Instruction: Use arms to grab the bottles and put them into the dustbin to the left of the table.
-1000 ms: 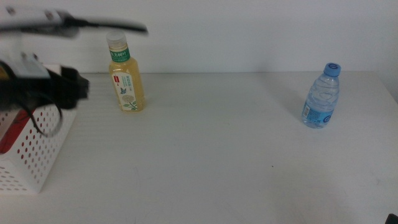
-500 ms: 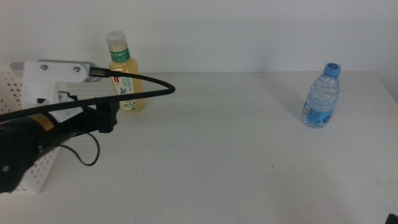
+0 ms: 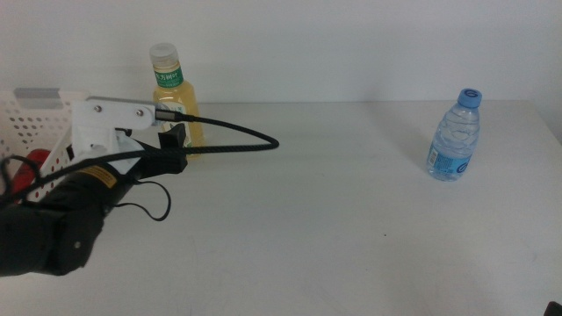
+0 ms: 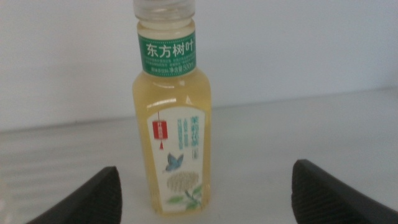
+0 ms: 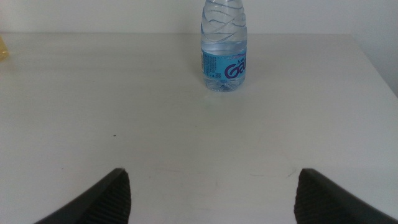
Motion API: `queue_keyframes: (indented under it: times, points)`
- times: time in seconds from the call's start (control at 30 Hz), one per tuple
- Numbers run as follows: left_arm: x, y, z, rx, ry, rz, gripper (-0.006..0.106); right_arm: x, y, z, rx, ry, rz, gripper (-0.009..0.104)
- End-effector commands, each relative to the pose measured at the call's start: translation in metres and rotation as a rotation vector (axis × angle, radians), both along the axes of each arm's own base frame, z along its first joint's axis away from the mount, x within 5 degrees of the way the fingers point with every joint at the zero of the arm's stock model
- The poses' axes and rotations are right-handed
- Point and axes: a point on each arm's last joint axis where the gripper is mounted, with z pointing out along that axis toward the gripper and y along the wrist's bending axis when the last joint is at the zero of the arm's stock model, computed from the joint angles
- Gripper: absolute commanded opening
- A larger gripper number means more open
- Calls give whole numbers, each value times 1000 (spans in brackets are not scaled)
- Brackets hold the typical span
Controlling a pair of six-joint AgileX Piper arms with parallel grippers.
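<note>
I will close my left gripper around the middle of the body (image 3: pixel 185 109) (image 4: pixel 178 135) of the yellow-drink bottle, below its green neck label.
The yellow-drink bottle (image 3: pixel 169 86) stands upright at the table's back left, its lower half hidden behind my left arm. In the left wrist view the same bottle (image 4: pixel 173 118) is straight ahead, slightly off centre. My left gripper (image 4: pixel 205 168) is open and a short way in front of the bottle, touching nothing. The clear water bottle (image 3: pixel 455 136) with a blue cap stands at the back right. It is also in the right wrist view (image 5: pixel 224 50), far ahead of my open right gripper (image 5: pixel 211 171). The white basket (image 3: pixel 31 118) sits at the left edge.
Something red (image 3: pixel 35 162) shows inside the basket, behind the left arm. A thick black cable (image 3: pixel 237 140) loops from the left arm over the table (image 3: pixel 307 219). The wall runs close behind both bottles.
My left arm has swung from over the basket to the right and forward, and now its gripper faces the yellow-drink bottle. Neither bottle has moved.
</note>
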Motion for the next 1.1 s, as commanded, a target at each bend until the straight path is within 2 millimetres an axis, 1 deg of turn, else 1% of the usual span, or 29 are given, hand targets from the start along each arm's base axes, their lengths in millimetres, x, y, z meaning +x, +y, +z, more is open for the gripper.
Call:
queue_keyframes:
  times: [0.0,0.17,0.4,0.57,0.77,0.93,1.07]
  points:
    - [9,-2,20,-54,-206,8,90,0,-1,11,-2,-110,-10,70]
    - [32,-7,7,-57,-205,22,90,0,-1,11,-2,-110,-10,70]
    - [62,-11,1,-19,-215,50,90,0,-1,11,-2,-110,-10,70]
    - [78,-12,-3,-32,-215,82,90,0,-1,11,-2,-110,-10,70]
    - [97,-9,-13,-25,-183,87,90,0,-1,11,-2,-110,-10,70]
    - [112,-7,-13,-34,-201,86,90,0,-1,11,-2,-110,-10,70]
    - [125,-6,-21,-55,-199,91,90,0,-1,11,-2,-110,-10,70]
